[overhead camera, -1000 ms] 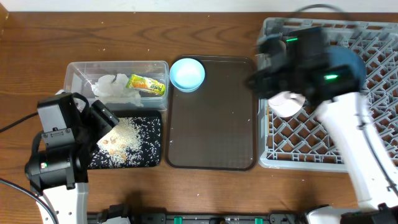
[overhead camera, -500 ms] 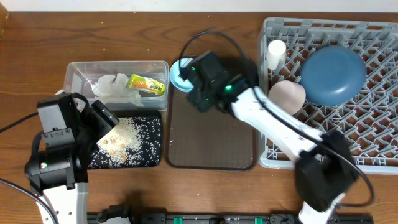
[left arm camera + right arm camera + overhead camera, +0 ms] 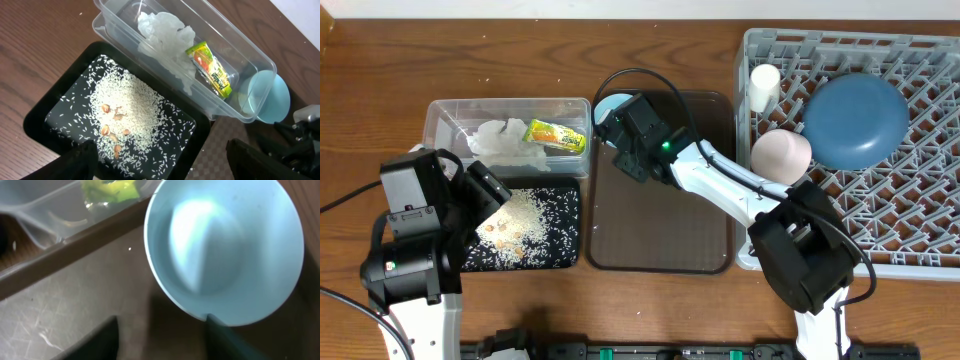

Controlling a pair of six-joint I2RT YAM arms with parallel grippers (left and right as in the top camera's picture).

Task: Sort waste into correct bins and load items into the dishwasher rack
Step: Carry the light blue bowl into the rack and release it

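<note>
The light blue bowl's near rim meets only one finger of my right gripper, so I need to reach farther and pinch the rim [image 3: 148, 252] beside the clear tub.
The small light blue bowl [image 3: 607, 104] [image 3: 225, 250] [image 3: 272, 97] stands at the back left corner of the brown serving tray [image 3: 660, 220]. My right gripper [image 3: 622, 122] [image 3: 162, 337] is open right at its rim, one finger against the near edge. The dark blue bowl-plate [image 3: 855, 120], pink bowl [image 3: 780, 155] and cream cup [image 3: 763, 85] are in the grey dishwasher rack [image 3: 910, 200]. The napkin [image 3: 500, 140] [image 3: 165, 35] and green-yellow wrapper [image 3: 555, 134] [image 3: 210, 67] lie in the clear tub [image 3: 440, 112]. Rice [image 3: 525, 220] [image 3: 125, 100] lies in the black tray [image 3: 568, 250]. My left gripper [image 3: 490, 190] [image 3: 170, 167] is open and empty above it. No chopsticks are in view.
The clear tub and black tray sit side by side just left of the brown tray. The rack fills the right side of the wooden table. My right arm stretches from the front right across the tray.
My right arm swung from over the rack leftward across the brown tray to the light blue bowl. The pink bowl lies in the rack. The left arm has not moved.
</note>
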